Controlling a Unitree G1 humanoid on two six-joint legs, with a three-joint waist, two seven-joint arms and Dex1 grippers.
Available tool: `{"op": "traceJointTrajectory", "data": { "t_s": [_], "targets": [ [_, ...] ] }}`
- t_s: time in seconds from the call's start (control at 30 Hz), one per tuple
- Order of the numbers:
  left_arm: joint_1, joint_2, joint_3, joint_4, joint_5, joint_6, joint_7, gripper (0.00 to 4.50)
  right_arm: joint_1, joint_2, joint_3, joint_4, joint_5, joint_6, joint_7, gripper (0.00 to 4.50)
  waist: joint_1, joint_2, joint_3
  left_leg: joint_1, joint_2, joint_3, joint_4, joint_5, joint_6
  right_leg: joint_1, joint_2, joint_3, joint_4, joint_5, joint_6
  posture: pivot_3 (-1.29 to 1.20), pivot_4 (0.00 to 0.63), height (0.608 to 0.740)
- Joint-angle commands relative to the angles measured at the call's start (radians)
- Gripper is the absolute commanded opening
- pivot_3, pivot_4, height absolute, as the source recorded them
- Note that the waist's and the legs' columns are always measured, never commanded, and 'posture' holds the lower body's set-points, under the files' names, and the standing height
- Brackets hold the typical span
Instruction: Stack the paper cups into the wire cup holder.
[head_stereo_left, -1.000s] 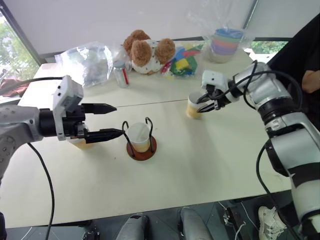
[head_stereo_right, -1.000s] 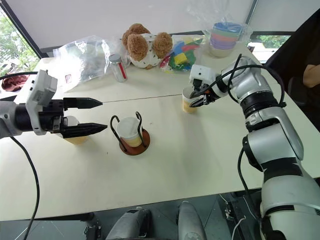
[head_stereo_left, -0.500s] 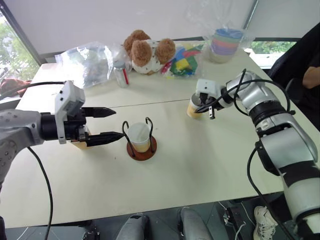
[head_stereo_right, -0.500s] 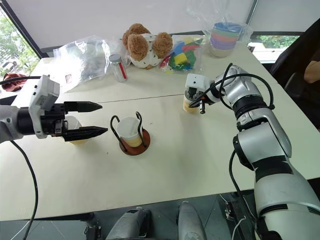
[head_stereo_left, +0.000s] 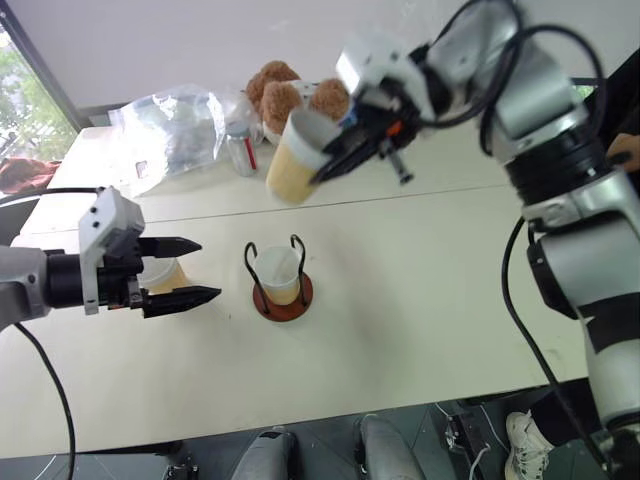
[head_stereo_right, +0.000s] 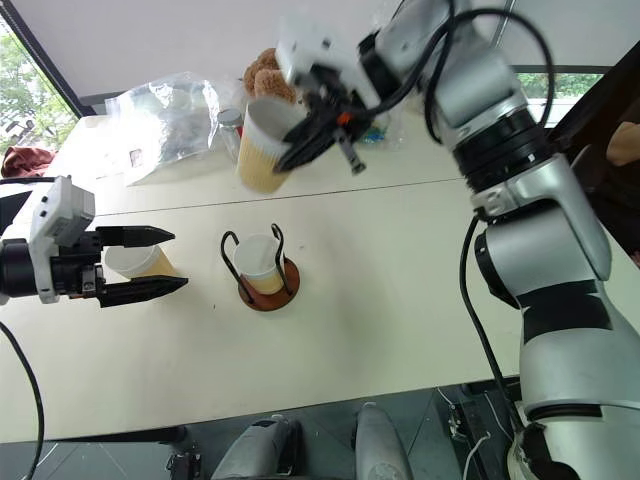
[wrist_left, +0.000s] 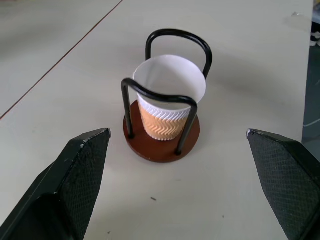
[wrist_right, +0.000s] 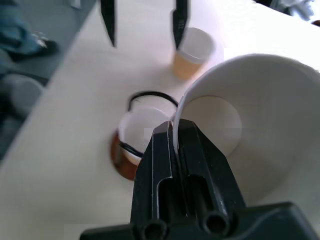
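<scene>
I will have my right gripper release its paper cup inside the upright cup (head_stereo_left: 277, 265) (wrist_right: 144, 131) that is between the black loops of the wire holder.
My right gripper (head_stereo_left: 322, 172) is shut on the rim of a paper cup (head_stereo_left: 288, 160), holding it tilted high above the table, up and behind the wire cup holder (head_stereo_left: 300, 299). The holder stands mid-table with another paper cup (head_stereo_left: 278, 272) upright inside its black loops. In the right wrist view the held cup (wrist_right: 250, 125) hangs above the holder (wrist_right: 122, 165). My left gripper (head_stereo_left: 206, 268) is open, level, to the left of the holder and pointing at it. A third paper cup (head_stereo_left: 160, 275) stands just behind its fingers.
Along the table's far edge lie a clear plastic bag (head_stereo_left: 180, 125), a small bottle (head_stereo_left: 243, 148), a teddy bear (head_stereo_left: 285, 95) and colourful toys. A person's arm (head_stereo_left: 625, 150) shows at the right edge.
My right gripper shut on the cup at the table's right-centre and swung it up and to the left, tilting it. My left gripper drew back to the left a little, still open.
</scene>
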Motion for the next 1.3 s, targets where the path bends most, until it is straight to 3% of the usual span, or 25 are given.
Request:
{"op": "traceJointTrajectory", "data": {
  "t_s": [0.03, 0.27, 0.87, 0.97, 1.13, 1.3],
  "targets": [
    [0.014, -0.013, 0.067, -0.047, -0.025, 0.001, 0.01, 4.5, -0.039, 0.041, 0.025, -0.037, 0.048, 0.011, 0.002, 0.05, 0.004, 0.0, 0.0, 0.0, 0.0, 0.0, 0.0, 0.0, 0.0, 0.0, 0.0, 0.0, 0.0, 0.0, 0.0, 0.0, 0.15, 0.74],
    [0.064, -0.046, 0.083, -0.078, -0.026, -0.001, 0.044, 4.5, -0.057, 0.135, 0.07, 0.091, -0.045, -0.058, 0.002, 0.05, 0.004, 0.0, 0.0, 0.0, 0.001, -0.001, -0.002, 0.002, -0.003, -0.001, 0.001, 0.0, 0.001, 0.0, 0.0, 0.0, 0.15, 0.74],
    [0.001, -0.053, 0.035, -0.071, -0.035, -0.012, 0.081, 4.5, -0.099, 0.103, 0.284, 0.139, -0.015, -0.182, 0.002, 0.05, 0.002, 0.0, 0.0, 0.0, 0.001, -0.001, -0.002, 0.002, -0.003, -0.002, 0.001, -0.001, 0.001, 0.0, 0.0, 0.0, 0.15, 0.74],
    [-0.012, -0.054, 0.027, -0.072, -0.037, -0.009, 0.086, 4.5, -0.103, 0.12, 0.285, 0.165, -0.033, -0.198, 0.002, 0.88, 0.002, 0.0, 0.0, 0.0, 0.001, -0.001, -0.002, 0.002, -0.003, -0.002, 0.001, -0.001, 0.001, 0.0, 0.0, 0.0, 0.15, 0.74],
    [-0.015, -0.055, 0.028, -0.073, -0.037, -0.005, 0.09, 4.5, -0.106, 0.133, 0.268, 0.171, -0.033, -0.191, 0.002, 3.45, 0.002, 0.0, 0.0, 0.0, 0.001, -0.001, -0.002, 0.002, -0.003, -0.002, 0.001, -0.001, 0.001, 0.0, 0.0, 0.0, 0.15, 0.74],
    [-0.022, -0.049, 0.022, -0.059, -0.026, -0.01, 0.09, 4.5, -0.109, 0.126, 0.227, 0.173, -0.011, -0.171, 0.002, 3.45, 0.002, 0.0, 0.0, 0.0, 0.001, -0.001, -0.003, 0.002, -0.003, -0.002, 0.001, -0.001, 0.001, 0.0, 0.0, 0.0, 0.15, 0.74]
  ]
}}
